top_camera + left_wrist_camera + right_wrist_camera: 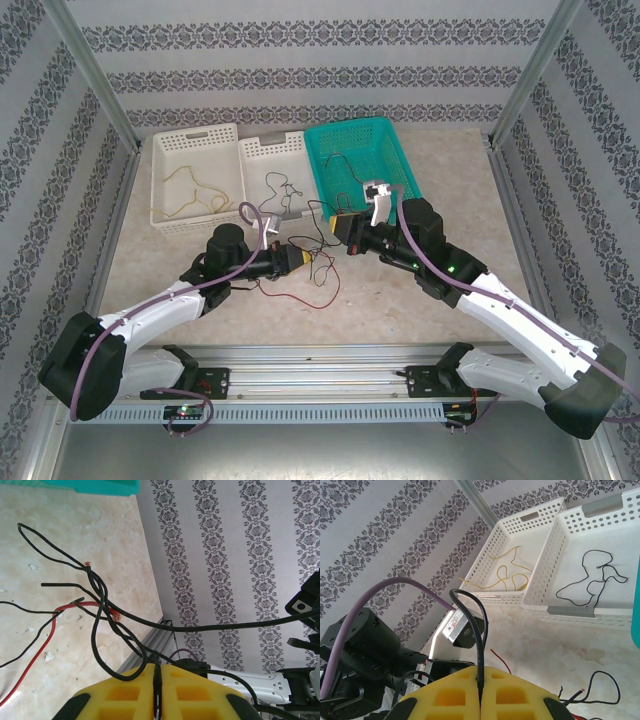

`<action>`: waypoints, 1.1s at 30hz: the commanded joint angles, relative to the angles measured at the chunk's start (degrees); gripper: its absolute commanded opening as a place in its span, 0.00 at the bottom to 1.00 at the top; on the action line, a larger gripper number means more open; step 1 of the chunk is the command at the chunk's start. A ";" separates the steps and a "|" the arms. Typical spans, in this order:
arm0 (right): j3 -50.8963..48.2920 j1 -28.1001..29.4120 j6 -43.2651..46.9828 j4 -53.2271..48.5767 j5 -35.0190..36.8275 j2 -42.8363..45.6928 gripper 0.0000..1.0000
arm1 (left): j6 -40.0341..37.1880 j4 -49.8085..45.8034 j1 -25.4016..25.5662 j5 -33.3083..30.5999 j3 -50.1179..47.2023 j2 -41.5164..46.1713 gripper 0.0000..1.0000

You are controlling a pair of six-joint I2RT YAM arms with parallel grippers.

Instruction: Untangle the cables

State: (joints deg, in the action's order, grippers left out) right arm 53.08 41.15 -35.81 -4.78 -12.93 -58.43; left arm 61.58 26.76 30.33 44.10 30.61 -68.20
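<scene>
A black loop hangs outside the closed fingers of my left gripper, so that gripper should open, move forward and close on the loop's lower bend (pixel 125 678).
The tangled cables (pixel 318 262) lie on the table between my two grippers, black strands and a red one (pixel 30 662) crossing loosely. My left gripper (pixel 307 258) is shut on a black cable (pixel 100 595), which runs into the seam between its yellow fingers (pixel 125 692). From the right, my right gripper (pixel 334 227) is also shut on a black cable (pixel 479 630) that loops up out of its closed fingers (pixel 515 695). A yellow cable (pixel 505 575) rests in the left white basket (pixel 195 133) and a black one (pixel 590 580) in the middle white basket (pixel 270 138).
A teal basket (pixel 350 124) stands at the back right with a thin dark wire (pixel 345 165) inside. The three baskets sit side by side against the back wall. Metal frame posts rise at the table's back corners, and the aluminium rail (pixel 320 355) runs along the near edge.
</scene>
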 commanded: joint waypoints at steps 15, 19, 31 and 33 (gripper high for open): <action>-2.98 -1.86 0.88 -2.11 2.75 8.72 0.00 | -10.50 -20.52 -0.80 -3.54 4.41 7.35 0.00; -3.37 -2.02 0.40 -1.29 0.87 8.60 0.00 | -8.84 -18.31 -1.06 -2.53 4.63 7.33 0.08; -3.82 -1.60 -0.81 1.70 -1.81 6.15 0.00 | -8.37 -16.98 -0.55 -0.35 6.04 6.50 0.66; -3.78 -1.59 -0.92 2.15 -2.26 5.98 0.00 | -8.67 -18.09 -0.56 -1.05 6.04 6.42 0.66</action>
State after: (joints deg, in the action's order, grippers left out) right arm 49.39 39.51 -36.05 -5.65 -13.61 -52.36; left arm 54.46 9.69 29.89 43.03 34.94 -62.37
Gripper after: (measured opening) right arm 0.054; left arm 0.662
